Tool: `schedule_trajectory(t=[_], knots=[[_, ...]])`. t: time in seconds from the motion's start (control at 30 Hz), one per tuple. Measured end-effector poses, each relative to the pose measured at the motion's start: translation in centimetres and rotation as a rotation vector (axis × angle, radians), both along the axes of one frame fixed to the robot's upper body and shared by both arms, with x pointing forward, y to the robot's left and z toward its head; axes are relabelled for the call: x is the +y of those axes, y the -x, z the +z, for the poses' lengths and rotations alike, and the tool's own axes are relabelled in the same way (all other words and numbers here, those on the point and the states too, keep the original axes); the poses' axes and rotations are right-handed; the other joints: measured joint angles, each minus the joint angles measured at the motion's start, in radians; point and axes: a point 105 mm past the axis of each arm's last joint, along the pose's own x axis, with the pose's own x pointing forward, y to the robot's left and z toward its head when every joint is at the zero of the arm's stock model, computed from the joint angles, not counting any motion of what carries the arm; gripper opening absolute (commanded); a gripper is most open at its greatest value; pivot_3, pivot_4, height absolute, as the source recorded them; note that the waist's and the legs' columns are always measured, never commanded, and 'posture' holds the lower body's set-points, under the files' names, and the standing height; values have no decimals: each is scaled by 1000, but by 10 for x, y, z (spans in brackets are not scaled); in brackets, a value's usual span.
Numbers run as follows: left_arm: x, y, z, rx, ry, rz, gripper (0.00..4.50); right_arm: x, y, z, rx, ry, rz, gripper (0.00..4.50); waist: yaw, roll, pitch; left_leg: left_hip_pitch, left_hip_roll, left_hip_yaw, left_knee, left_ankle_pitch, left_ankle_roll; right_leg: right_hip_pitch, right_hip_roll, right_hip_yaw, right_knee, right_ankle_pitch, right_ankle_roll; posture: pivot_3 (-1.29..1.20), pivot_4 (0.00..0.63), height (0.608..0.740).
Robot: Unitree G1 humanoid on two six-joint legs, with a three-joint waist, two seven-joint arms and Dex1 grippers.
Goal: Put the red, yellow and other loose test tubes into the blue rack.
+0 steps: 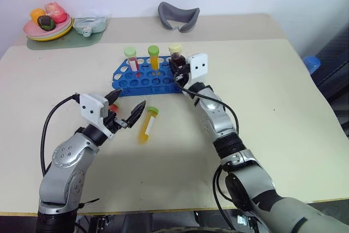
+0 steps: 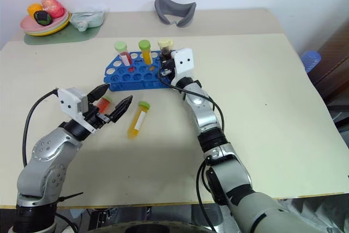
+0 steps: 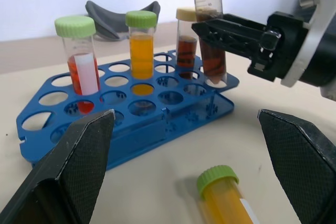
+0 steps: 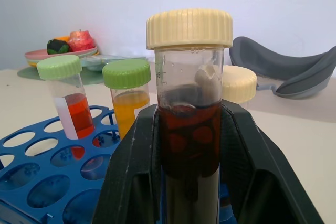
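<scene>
The brown tube's tip sits too shallow in the blue rack's end hole, so my right gripper will open, regrasp the tube's body (image 3: 213, 62) and push it deeper.
The blue rack (image 1: 143, 82) stands mid-table holding a red tube (image 1: 131, 59), a yellow tube (image 1: 154, 57) and a brown cream-capped tube (image 3: 186, 35). My right gripper (image 1: 178, 68) is shut on a second brown tube (image 4: 190, 129) with a cream cap, held upright over the rack's right end; I cannot tell whether its tip sits in a hole. A loose yellow tube (image 1: 147, 124) with a green cap lies on the table in front of the rack. My left gripper (image 1: 128, 102) is open just left of it. A loose red tube (image 2: 103, 103) lies partly hidden under that gripper.
A plate of fruit (image 1: 48, 25) on a green mat and a teal dish (image 1: 90, 24) sit at the back left. A grey curved object (image 1: 179, 16) lies behind the rack. A blue item (image 1: 311, 63) sits beyond the table's right edge.
</scene>
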Motion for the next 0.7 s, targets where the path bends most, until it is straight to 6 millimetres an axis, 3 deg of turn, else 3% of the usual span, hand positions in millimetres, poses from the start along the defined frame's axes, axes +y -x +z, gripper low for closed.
schedule_trajectory(t=[0.23,0.37,0.4,0.47,0.7], knots=[[1,2,-5,15,1,2,4500,0,0,-2,-6,-12,12,1158,-1,0,0,0,0,0,0,0,0,0,0,0,0,0,0,0,150,740],[1,2,-4,14,3,2,4500,-1,1,-2,-12,-15,23,2747,-1,0,0,0,0,0,0,0,0,0,0,0,1,0,0,0,150,740],[1,2,-5,14,3,3,4500,0,1,-2,-12,-16,26,3426,-1,0,0,0,0,0,0,0,0,0,0,0,1,0,0,0,150,740],[1,2,-5,14,3,3,4500,1,2,-1,-13,-20,33,4363,0,0,0,0,0,0,0,0,0,0,0,0,1,0,0,0,150,740],[1,2,-4,14,3,2,4500,5,3,-1,-15,-27,46,4474,0,0,0,0,0,0,0,0,0,0,0,0,1,0,0,0,150,740]])
